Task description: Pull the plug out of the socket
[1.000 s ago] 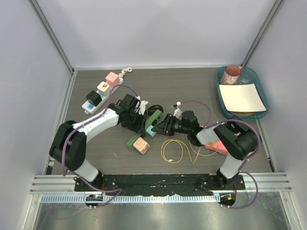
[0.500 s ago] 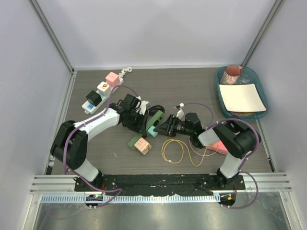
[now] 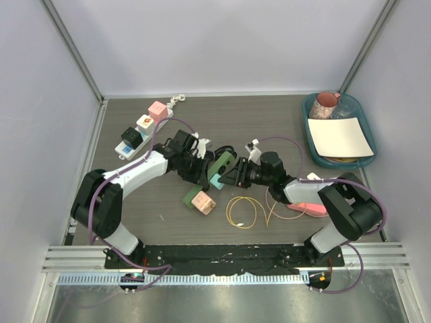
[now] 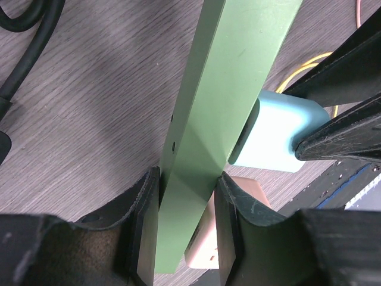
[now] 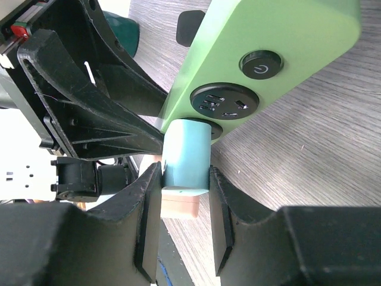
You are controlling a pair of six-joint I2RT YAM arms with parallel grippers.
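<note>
My right gripper pinches only the outer end of the plug, and the outlet strip slants. I need to open that gripper and grab the plug closer to the outlet (image 4: pixel 262 138).
A light green socket strip (image 3: pixel 222 165) hangs tilted above the table, and my left gripper (image 3: pixel 202 168) is shut on its edge. The left wrist view shows the strip (image 4: pixel 238 89) pinched between the pads of that gripper (image 4: pixel 187 179). A pale blue plug (image 5: pixel 186 152) sits with its end in one of the strip's round outlets. My right gripper (image 5: pixel 184 170) is shut on the plug's sides. The neighbouring outlet (image 5: pixel 223 101) and the power button (image 5: pixel 260 62) are free. From above, the plug (image 3: pixel 215 180) shows just below the strip, with the right gripper (image 3: pixel 232 173) beside it.
A pink block plug (image 3: pixel 202 202) sits in the strip. A yellow cable loop (image 3: pixel 242 212) lies near the front. A white power strip (image 3: pixel 141 128) with plugs sits back left. A teal tray (image 3: pixel 316 151) with a mug and paper sits back right.
The right arm has moved a little higher and further right, and the strip with its plugs has shifted slightly. Both grippers keep their holds.
</note>
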